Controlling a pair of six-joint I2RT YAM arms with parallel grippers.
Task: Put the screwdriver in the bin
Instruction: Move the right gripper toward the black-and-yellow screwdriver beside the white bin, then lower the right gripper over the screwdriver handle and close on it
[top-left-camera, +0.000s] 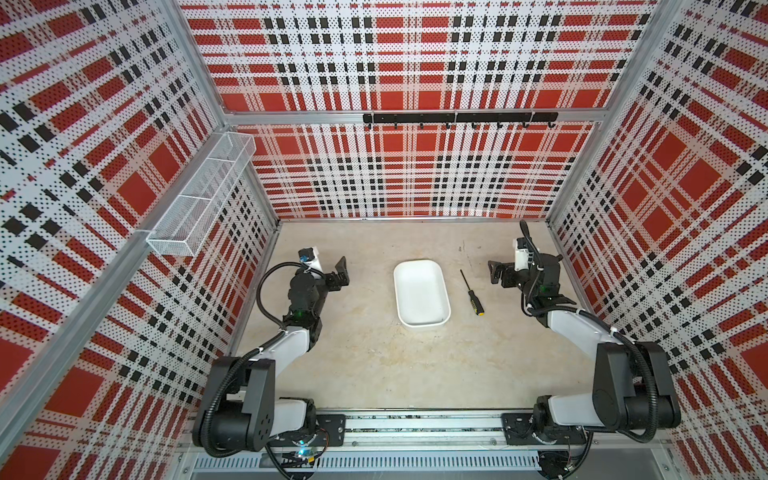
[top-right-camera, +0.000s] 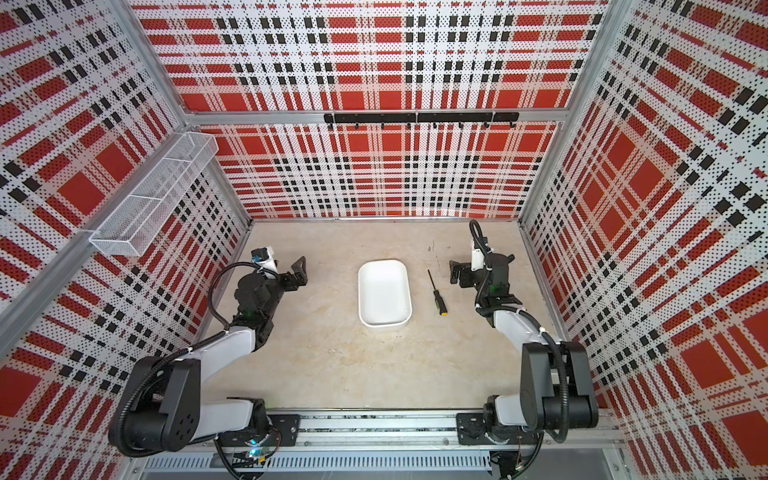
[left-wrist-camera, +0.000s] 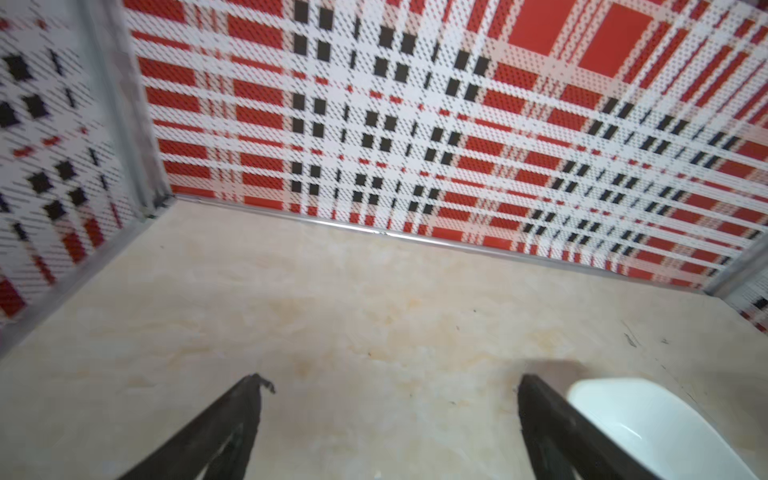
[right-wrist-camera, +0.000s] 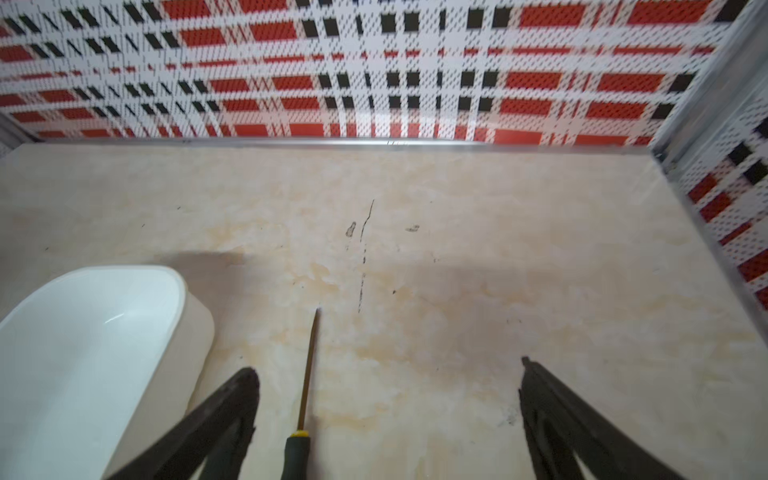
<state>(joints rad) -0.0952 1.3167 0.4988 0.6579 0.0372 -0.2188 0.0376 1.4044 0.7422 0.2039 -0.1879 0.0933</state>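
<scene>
The screwdriver is next for my right gripper, which should go to it and close on the middle of its black handle (top-left-camera: 475, 303), between the metal rod and the yellow end.
The screwdriver (top-left-camera: 471, 293) (top-right-camera: 437, 293) lies flat on the beige tabletop just right of the bin, with its yellow butt toward the front. Next to it stands the bin (top-left-camera: 420, 291) (top-right-camera: 384, 293), a shallow white tub with nothing in it. My right gripper (top-left-camera: 492, 272) (top-right-camera: 454, 272) hangs open a little right of the shaft's tip. In the right wrist view the screwdriver (right-wrist-camera: 305, 399) lies between the spread fingers of the right gripper (right-wrist-camera: 387, 368), close to the finger on the bin's (right-wrist-camera: 83, 340) side. My left gripper (top-left-camera: 343, 276) (left-wrist-camera: 390, 380) is open and empty, left of the bin (left-wrist-camera: 648, 419).
Plaid perforated walls close in the table on three sides. A white wire-mesh basket (top-left-camera: 199, 195) hangs on the left wall and a black hook rail (top-left-camera: 459, 118) on the back wall. The arms' base rail (top-left-camera: 415, 424) runs along the front edge.
</scene>
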